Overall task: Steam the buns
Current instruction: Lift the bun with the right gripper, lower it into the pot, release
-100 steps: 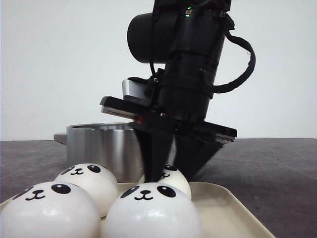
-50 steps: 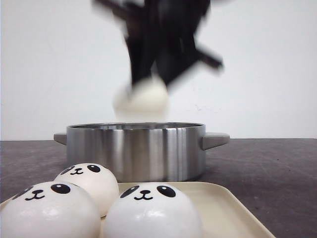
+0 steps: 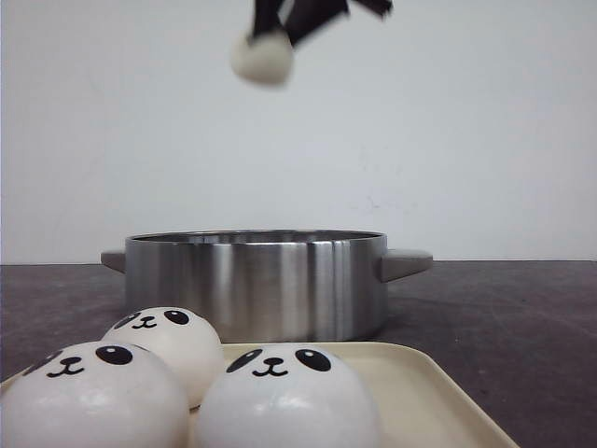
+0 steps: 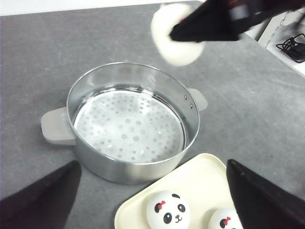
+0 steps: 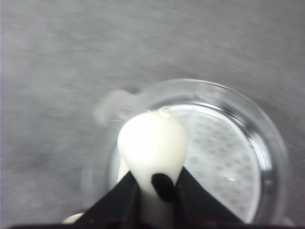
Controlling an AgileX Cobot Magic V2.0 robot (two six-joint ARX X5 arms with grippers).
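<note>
The white bun, now held high above the pot, will be let go by my right gripper on the steamer pot's perforated plate (image 3: 314, 250) (image 5: 228, 153), off the plate's middle, away from the tray.
My right gripper (image 3: 291, 17) is shut on one white bun (image 3: 262, 56) and holds it high above the steel steamer pot (image 3: 256, 280). In the right wrist view the bun (image 5: 151, 138) is squeezed between the fingers (image 5: 190, 191), over the pot's perforated plate (image 5: 214, 157). Three panda-faced buns (image 3: 168, 341) (image 3: 89, 397) (image 3: 284, 401) sit on a cream tray (image 3: 429, 392) in front of the pot. My left gripper (image 4: 153, 164) is open and empty, above the near side of the pot (image 4: 133, 119) and the tray (image 4: 200, 176). The held bun also shows in the left wrist view (image 4: 174, 45).
The pot has two grey side handles (image 3: 406, 263) (image 4: 56, 126) and holds nothing on its plate. The dark grey table (image 3: 522, 317) runs round the pot and tray. A white wall stands behind. Black cables (image 4: 291, 45) lie off the table's far edge.
My right gripper has lifted one bun off the tray, risen well above the pot and drifted slightly left. The other three buns and the pot have not moved.
</note>
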